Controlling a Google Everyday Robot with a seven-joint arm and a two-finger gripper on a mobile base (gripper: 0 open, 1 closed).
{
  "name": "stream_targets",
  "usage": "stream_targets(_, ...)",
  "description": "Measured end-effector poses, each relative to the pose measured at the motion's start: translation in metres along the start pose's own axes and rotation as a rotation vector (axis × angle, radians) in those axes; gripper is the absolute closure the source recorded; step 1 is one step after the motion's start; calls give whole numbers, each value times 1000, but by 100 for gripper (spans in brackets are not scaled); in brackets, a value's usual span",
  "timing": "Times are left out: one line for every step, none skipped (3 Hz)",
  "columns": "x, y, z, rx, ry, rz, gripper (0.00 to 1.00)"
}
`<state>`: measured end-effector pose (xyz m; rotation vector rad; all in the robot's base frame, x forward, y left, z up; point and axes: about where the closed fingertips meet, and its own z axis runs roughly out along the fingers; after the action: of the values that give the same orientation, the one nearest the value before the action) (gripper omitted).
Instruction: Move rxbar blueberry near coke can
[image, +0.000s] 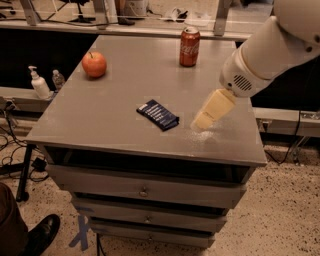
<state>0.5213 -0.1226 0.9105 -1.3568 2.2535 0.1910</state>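
The bar is to be gripped next. My gripper should move to the middle of the rxbar blueberry (160, 116) and close there, leaving both ends of the bar sticking out.
The rxbar blueberry (158, 114), a flat dark navy bar with white lettering, lies at a slant near the middle front of the grey table top (120, 95). The coke can (189, 47) stands upright at the far edge of the table, right of centre, well apart from the bar. My gripper (202, 122), cream-coloured, hangs from the white arm (265, 50) that comes in from the upper right. It points down and to the left, well above the table, a short way to the right of the bar and not touching it.
An orange-red apple (94, 64) sits at the far left of the table. Drawers (144, 190) run below the top. A pump bottle (39, 85) and a small bottle (58, 79) stand on a ledge to the left. A person's shoe (42, 232) is at the lower left.
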Motion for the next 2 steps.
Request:
stream_targets(-31, 4, 28, -7, -83, 72, 0)
stream_targets(-60, 19, 49, -6, -130, 144, 0)
